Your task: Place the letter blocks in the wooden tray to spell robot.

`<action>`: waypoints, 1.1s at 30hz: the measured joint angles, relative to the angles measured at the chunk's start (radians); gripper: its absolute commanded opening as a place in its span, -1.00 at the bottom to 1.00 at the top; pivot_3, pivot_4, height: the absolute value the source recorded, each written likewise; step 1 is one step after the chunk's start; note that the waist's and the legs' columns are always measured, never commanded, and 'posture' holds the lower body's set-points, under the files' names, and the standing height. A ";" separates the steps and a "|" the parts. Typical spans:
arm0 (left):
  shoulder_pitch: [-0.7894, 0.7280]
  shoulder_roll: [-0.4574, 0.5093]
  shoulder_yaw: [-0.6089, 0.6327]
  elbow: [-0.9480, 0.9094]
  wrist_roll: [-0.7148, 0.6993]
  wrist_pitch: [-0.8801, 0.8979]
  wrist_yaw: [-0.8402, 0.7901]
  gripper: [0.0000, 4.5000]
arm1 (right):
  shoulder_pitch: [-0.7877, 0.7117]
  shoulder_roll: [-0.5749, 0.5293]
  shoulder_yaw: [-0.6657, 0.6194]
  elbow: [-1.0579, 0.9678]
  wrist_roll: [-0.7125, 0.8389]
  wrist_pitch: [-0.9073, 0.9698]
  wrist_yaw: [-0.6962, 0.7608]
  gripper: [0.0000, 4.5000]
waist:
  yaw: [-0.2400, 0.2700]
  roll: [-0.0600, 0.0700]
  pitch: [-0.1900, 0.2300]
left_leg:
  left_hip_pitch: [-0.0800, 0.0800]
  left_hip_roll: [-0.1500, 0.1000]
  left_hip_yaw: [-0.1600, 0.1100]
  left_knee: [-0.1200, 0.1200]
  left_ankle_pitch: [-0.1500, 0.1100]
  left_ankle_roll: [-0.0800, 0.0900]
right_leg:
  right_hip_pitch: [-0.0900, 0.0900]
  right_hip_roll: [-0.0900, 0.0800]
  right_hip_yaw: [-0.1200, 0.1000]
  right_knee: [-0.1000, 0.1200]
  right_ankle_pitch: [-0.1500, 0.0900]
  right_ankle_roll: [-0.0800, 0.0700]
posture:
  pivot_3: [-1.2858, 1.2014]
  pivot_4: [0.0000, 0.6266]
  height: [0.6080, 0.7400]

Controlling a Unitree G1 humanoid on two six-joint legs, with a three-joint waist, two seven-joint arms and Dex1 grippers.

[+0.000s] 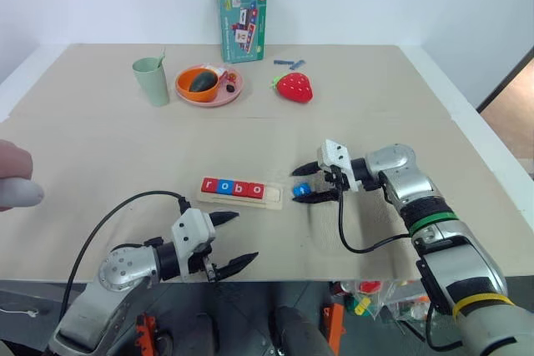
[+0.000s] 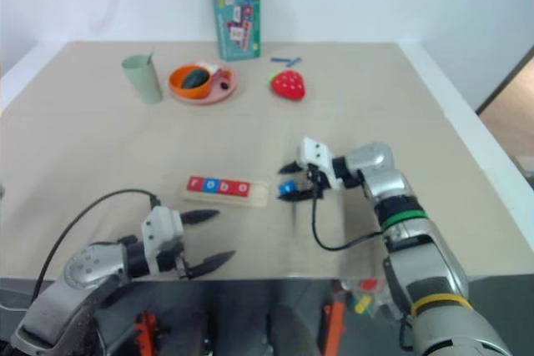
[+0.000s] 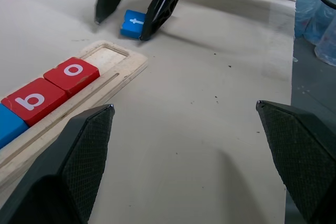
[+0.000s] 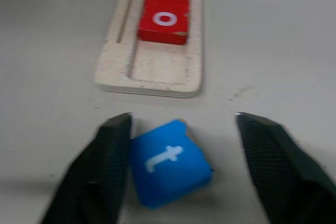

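The blue t block sits crooked to the wooden tray's end slot, so I need to grip the block squarely with my right gripper by its opposite sides [image 4: 198, 152] before I lift it.
The wooden tray [image 1: 272, 194] lies at the table's middle front. Four letter blocks fill it from its left end: red r [image 1: 209, 184], blue o [image 1: 224, 187], red b [image 1: 240, 188], red o [image 1: 256, 191]. Its right end slot is bare. A blue t block [image 1: 301, 191] lies on the table just right of the tray. My right gripper [image 1: 295, 186] straddles this block, open, and one finger [image 4: 107, 166] touches the block's side [image 4: 168, 161]. My left gripper [image 1: 245, 236] hangs open near the front edge, below the tray, holding nothing.
At the back stand a green cup [image 1: 150, 81], a pink plate [image 1: 232, 93] with an orange bowl, a red strawberry toy [image 1: 293, 87], small blue sticks [image 1: 289, 63] and a teal box [image 1: 243, 18]. A person's hand [image 1: 12, 177] shows at the left edge.
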 measured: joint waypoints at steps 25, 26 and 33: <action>-0.020 0.006 -0.002 -0.001 -0.001 0.013 -0.004 1.00 | -0.002 -0.010 -0.048 -0.026 -0.005 0.057 0.028 0.54 | 0.000 0.000 0.000 | 0.013 0.000 0.002 -0.003 0.000 0.000 | 0.010 0.000 0.002 0.000 -0.004 -0.005 | 0.03 -0.52 1.00; -0.025 0.005 -0.002 0.000 -0.001 0.013 -0.004 1.00 | -0.002 -0.010 -0.047 -0.002 -0.015 0.043 0.024 0.54 | 0.000 0.000 0.000 | 0.013 0.000 0.002 -0.003 0.000 0.000 | 0.010 0.000 0.002 0.000 -0.004 -0.005 | 0.03 -0.52 1.00; -0.036 0.004 -0.002 0.000 -0.002 0.013 -0.003 1.00 | -0.029 0.009 -0.046 0.133 -0.056 -0.057 -0.004 0.43 | -0.004 0.000 0.000 | 0.014 0.000 0.002 -0.002 0.000 0.000 | 0.010 0.000 0.002 0.000 -0.004 -0.005 | 0.03 -0.52 1.00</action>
